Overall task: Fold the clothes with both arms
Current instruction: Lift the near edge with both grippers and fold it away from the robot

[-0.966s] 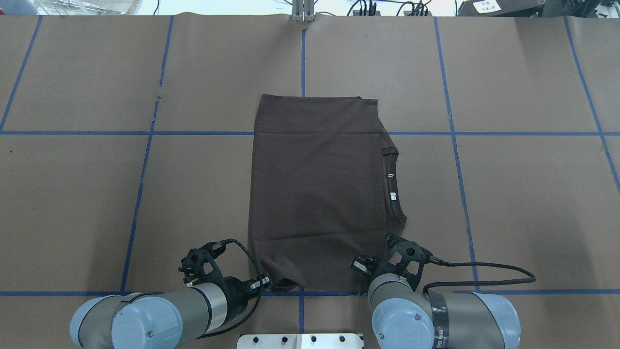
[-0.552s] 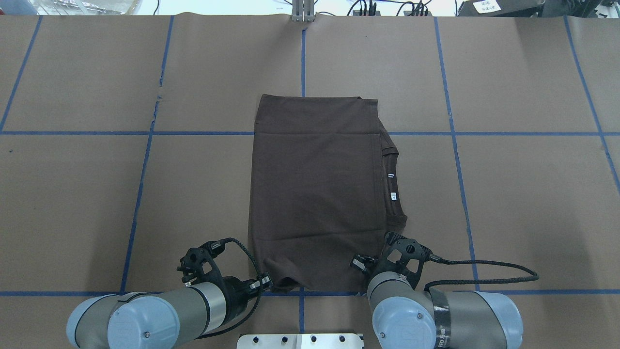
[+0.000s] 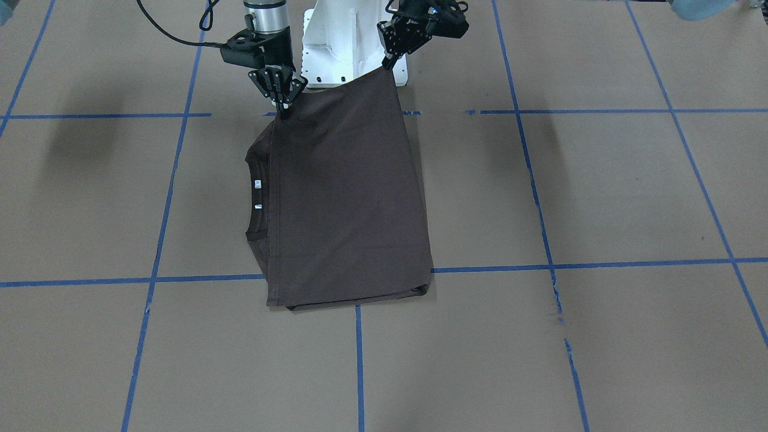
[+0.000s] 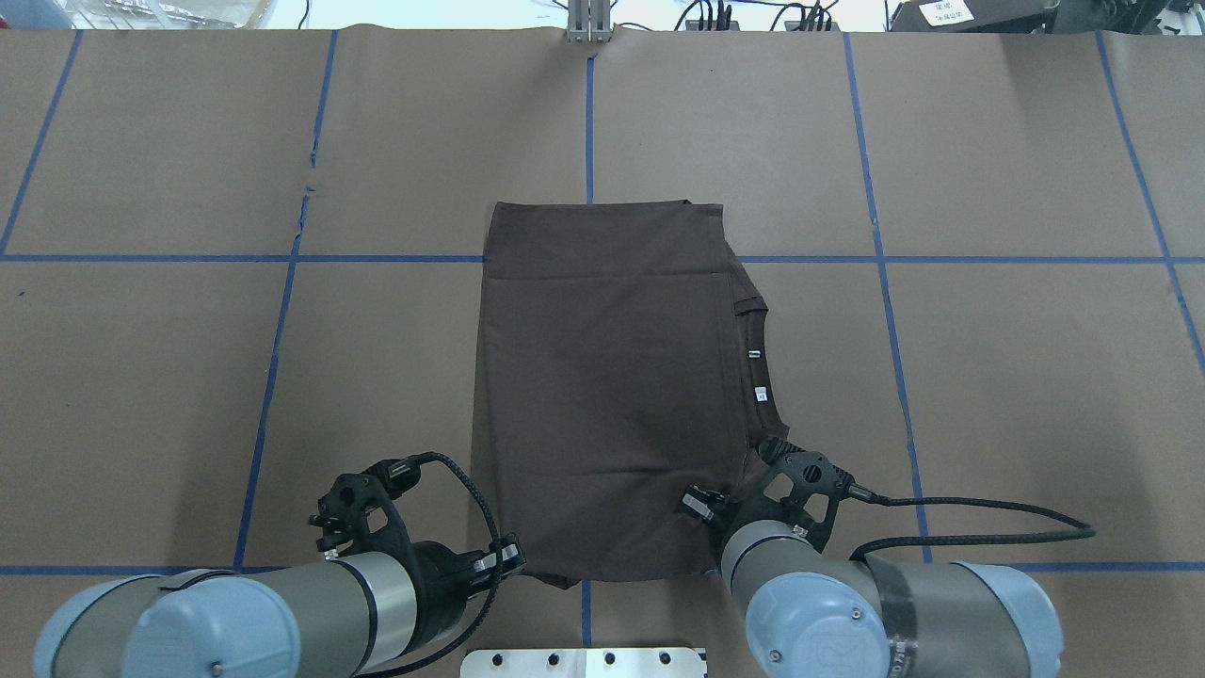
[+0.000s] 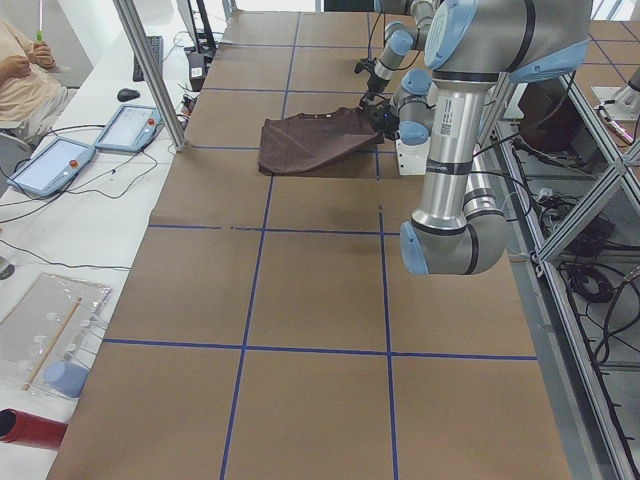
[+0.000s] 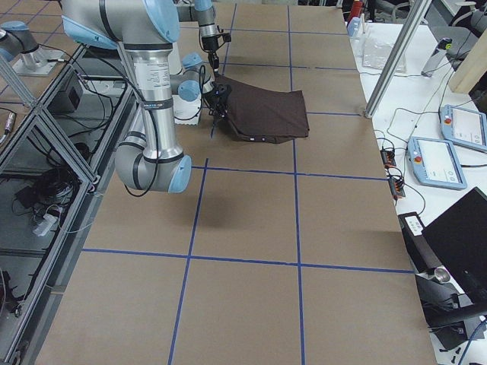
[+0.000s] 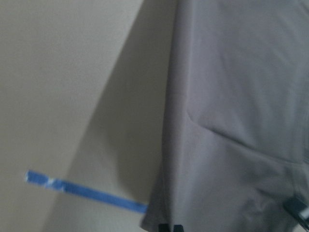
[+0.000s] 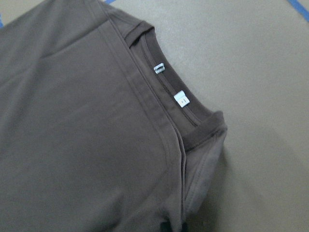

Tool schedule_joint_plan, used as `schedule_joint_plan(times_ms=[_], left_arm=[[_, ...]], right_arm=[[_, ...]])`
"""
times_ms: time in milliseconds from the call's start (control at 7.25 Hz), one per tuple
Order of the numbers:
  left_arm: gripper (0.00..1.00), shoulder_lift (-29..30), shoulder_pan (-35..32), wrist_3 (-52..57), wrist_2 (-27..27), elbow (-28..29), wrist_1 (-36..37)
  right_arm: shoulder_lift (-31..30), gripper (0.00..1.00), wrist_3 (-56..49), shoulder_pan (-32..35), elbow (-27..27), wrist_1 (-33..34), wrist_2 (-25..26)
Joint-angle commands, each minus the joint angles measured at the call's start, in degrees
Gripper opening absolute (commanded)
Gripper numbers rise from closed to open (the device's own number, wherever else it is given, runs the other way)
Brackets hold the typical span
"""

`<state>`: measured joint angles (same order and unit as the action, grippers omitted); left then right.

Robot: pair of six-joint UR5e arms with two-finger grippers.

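My left gripper is going to release the T-shirt's near corner, now lifted off the table, over the T-shirt's flat far part, at its side edge [image 3: 433, 230] opposite the collar.
The dark brown-grey T-shirt [image 3: 348, 198] [image 4: 602, 377] lies folded into a long rectangle on the brown table. Its near edge is lifted off the surface and its far part rests flat. The ribbed collar with white tags [image 8: 181, 99] [image 3: 257, 185] points to the robot's right. My left gripper [image 3: 387, 65] is shut on the near left corner. At the near right corner, beside the collar, my right gripper [image 3: 282, 110] is shut as well. Both arms [image 4: 358, 593] [image 4: 810, 603] hang over the table's near edge. The left wrist view shows the shirt's side edge [image 7: 169, 145] hanging above the table.
The white base pedestal [image 3: 342, 42] stands right behind the raised edge. Blue tape lines [image 4: 588, 113] grid the table. Beyond the far edge are benches with control tablets [image 5: 60, 165], a seated person [image 5: 25, 70] and a laptop [image 6: 456, 251].
Both grippers have risen and drawn back toward the robot with the near edge of the shirt. The shirt's far edge has slid a little toward the robot.
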<state>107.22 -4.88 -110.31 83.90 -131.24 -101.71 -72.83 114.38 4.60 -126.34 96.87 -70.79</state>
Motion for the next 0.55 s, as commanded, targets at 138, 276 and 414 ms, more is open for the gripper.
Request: schedule_joint_plan(times_ms=[138, 276, 414], left_arm=[[0.00, 1.05, -0.22, 0.09, 2.94, -8.10, 12.06], [0.00, 3.58, -1.53, 3.14, 2.68, -3.98, 12.06], [0.00, 5.96, -5.89, 8.21, 3.02, -0.81, 12.06]], right_arm=[[2.50, 0.00, 0.06, -2.13, -8.08, 13.17, -1.72], [5.47, 0.00, -0.99, 0.21, -3.69, 12.99, -1.54], [8.03, 0.00, -3.17, 3.46, -1.47, 12.99, -1.71]])
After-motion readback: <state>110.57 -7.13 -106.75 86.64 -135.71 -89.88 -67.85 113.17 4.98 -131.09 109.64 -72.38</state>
